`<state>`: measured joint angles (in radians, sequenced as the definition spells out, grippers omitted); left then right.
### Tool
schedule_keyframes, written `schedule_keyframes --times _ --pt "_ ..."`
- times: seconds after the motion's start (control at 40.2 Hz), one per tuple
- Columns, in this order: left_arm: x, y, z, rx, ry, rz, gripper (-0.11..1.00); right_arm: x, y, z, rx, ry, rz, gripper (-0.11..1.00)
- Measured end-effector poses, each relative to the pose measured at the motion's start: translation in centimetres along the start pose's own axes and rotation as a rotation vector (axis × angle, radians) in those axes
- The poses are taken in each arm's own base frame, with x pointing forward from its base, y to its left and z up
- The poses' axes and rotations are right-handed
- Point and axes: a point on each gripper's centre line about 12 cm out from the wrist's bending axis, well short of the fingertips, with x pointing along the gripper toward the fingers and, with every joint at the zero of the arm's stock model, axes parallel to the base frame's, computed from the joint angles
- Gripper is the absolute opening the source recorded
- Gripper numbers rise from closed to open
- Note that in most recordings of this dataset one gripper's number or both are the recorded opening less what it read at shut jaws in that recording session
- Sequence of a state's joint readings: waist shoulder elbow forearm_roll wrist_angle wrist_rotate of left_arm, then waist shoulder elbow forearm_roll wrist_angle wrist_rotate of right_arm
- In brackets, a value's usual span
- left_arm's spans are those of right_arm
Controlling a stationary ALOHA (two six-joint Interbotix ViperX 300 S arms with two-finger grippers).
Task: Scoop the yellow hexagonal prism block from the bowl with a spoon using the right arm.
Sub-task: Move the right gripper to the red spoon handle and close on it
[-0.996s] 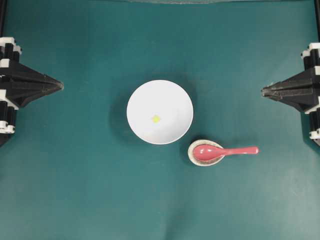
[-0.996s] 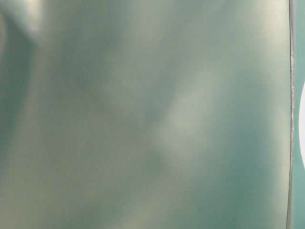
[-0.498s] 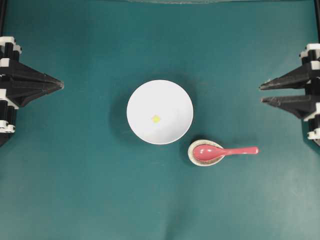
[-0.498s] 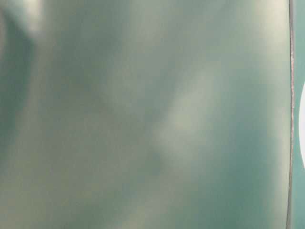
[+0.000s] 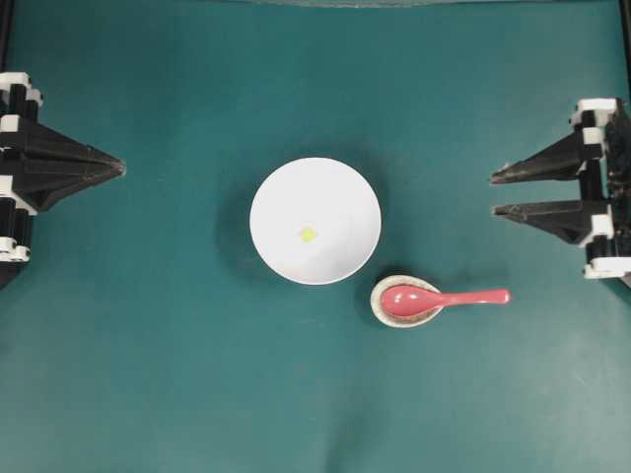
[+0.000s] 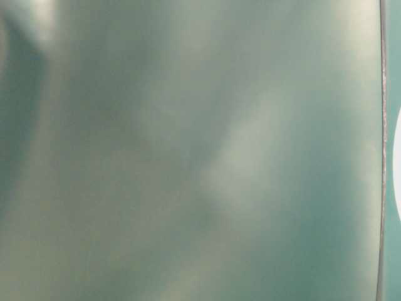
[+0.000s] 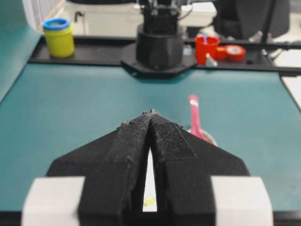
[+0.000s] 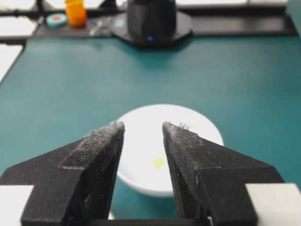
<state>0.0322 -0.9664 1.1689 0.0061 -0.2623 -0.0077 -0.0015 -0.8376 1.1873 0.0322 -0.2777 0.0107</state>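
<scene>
Next, I close my right gripper on the handle (image 5: pixel 461 298) of the pink-red spoon, near its scoop and just beside the small speckled rest.
The white bowl (image 5: pixel 315 187) stands at the middle of the teal table, with the tiny yellow hexagonal prism block (image 5: pixel 308 235) lying inside it. The pink-red spoon (image 5: pixel 446 298) lies to the bowl's lower right, its scoop in a small speckled rest (image 5: pixel 379 306) and its handle pointing right. My right gripper (image 5: pixel 493 193) is open and empty at the right edge, well clear of the spoon. In the right wrist view the block (image 8: pixel 158 162) and bowl (image 8: pixel 207 128) show between the spread fingers of that gripper (image 8: pixel 142 126). My left gripper (image 5: pixel 120 168) rests shut and empty at the left edge.
The table-level view is a teal blur with a white sliver at its right edge. Beyond the mat, the left wrist view shows a yellow jar (image 7: pixel 59 37) and a red cup (image 7: pixel 207 48), and the right wrist view an orange container (image 8: pixel 75 12).
My right gripper has gone from shut to open and shifted a little left, toward the table's middle. The left gripper, bowl, block and spoon have not moved.
</scene>
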Motion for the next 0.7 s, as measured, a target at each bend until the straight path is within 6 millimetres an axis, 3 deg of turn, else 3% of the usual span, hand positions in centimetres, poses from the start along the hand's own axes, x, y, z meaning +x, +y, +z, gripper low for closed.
schedule_keyframes --times 0.349,0.697 --pt "0.0 0.0 0.0 -0.008 0.000 0.000 -0.01 1.8 0.8 -2.5 0.014 0.065 0.027 0.49" --pt "0.1 0.0 -0.1 -0.008 0.005 0.000 -0.01 2.2 1.7 -6.6 0.070 0.124 0.041 0.49"
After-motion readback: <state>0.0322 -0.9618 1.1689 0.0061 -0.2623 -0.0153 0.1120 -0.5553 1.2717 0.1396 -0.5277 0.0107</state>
